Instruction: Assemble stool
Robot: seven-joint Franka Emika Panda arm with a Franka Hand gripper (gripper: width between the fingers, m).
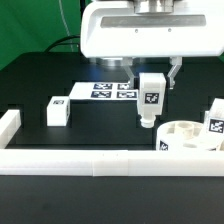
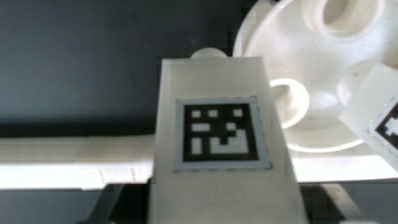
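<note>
My gripper is holding the white leg upright. It will let go of the leg in the round white seat's empty socket (image 1: 175, 138) (image 2: 286, 102) near the front rail.
My gripper (image 1: 152, 82) is shut on a white block leg (image 1: 150, 100) with a black-and-white tag and holds it upright, its lower end just above the table. The leg is right beside the exterior view's left of the round white seat (image 1: 188, 136), which lies flat with its sockets up. In the wrist view the held leg (image 2: 219, 125) fills the middle, with the seat (image 2: 329, 60) beyond it and my gripper (image 2: 217, 205) around its near end. A second leg (image 1: 56, 110) lies at the exterior view's left. A third leg (image 1: 214, 123) stands at the seat's far right.
The marker board (image 1: 108, 90) lies behind the held leg. A long white border rail (image 1: 100, 162) runs along the front and also shows in the wrist view (image 2: 71, 160). Another rail piece (image 1: 10, 125) stands at the exterior view's left.
</note>
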